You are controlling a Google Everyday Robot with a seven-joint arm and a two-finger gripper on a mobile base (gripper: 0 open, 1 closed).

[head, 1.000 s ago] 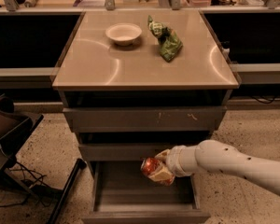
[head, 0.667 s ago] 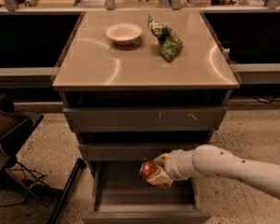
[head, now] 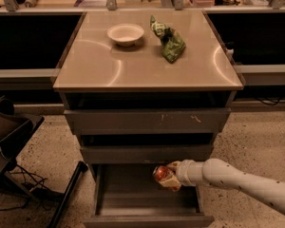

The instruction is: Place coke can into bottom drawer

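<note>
My gripper should release the coke can inside the open bottom drawer, setting it free near the middle of the open bottom drawer's dark bottom [head: 150,189].
The coke can [head: 162,175] is red-orange with a silver end and lies tilted in my gripper [head: 169,177]. The gripper is shut on the can and holds it over the right back part of the open bottom drawer [head: 147,220]. My white arm [head: 237,182] reaches in from the lower right. The drawer is pulled out and its dark inside shows, with nothing visible lying in it. The two shallower drawers [head: 147,121] above it are closed.
A pale round bowl [head: 126,33] and a green wrinkly snack bag [head: 168,40] lie on the cabinet top [head: 95,65]. A dark chair [head: 9,137] with cables stands on the floor at the left. Dark counters run on both sides.
My gripper with the can has moved a little to the right and slightly lower over the open bottom drawer. Nothing else has moved.
</note>
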